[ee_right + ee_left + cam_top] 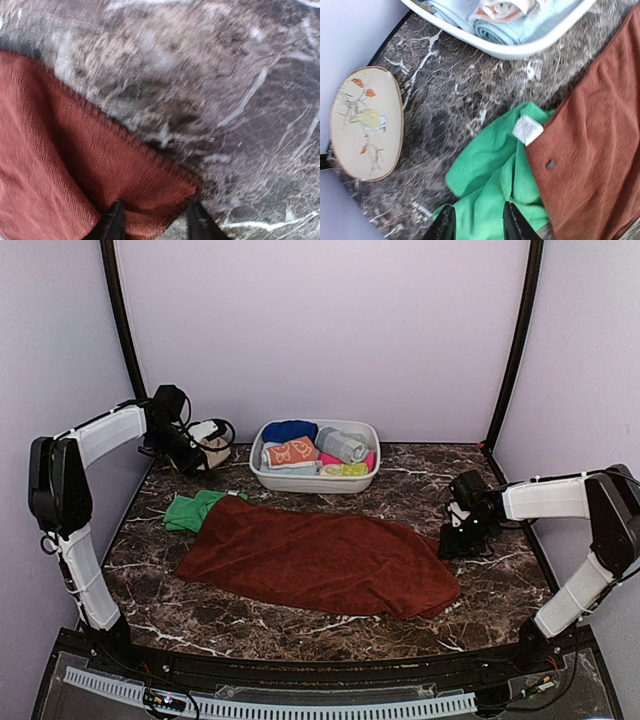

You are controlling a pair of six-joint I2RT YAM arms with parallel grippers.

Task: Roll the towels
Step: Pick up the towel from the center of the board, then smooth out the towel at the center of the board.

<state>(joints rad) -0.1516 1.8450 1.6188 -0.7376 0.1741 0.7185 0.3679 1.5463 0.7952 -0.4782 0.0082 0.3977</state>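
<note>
The rust-brown towel is next for my left gripper, which should close on its back corner (pixel 229 499) (pixel 534 146) next to the white tag, over the green towel.
The long rust-brown towel (pixel 320 560) lies spread flat across the table's middle. The green towel (pixel 190 510) is bunched at the brown towel's left end, partly under its white-tagged corner. The orange printed towel (pixel 290 452) lies rolled in the white basin (pixel 310 483). My left gripper (pixel 188 455) is open and empty, held above the back left, and the green towel (pixel 485 180) shows between its fingers (pixel 512 222). My right gripper (pixel 462 540) is open, low at the brown towel's right end, its fingers (pixel 114 222) straddling the towel's corner (pixel 170 190).
The basin at the back centre holds several rolled towels; its rim also shows in the left wrist view (pixel 520 50). An oval wooden plaque with a painted bird (pixel 366 122) lies at the back left by the wall. Walls enclose the table on three sides.
</note>
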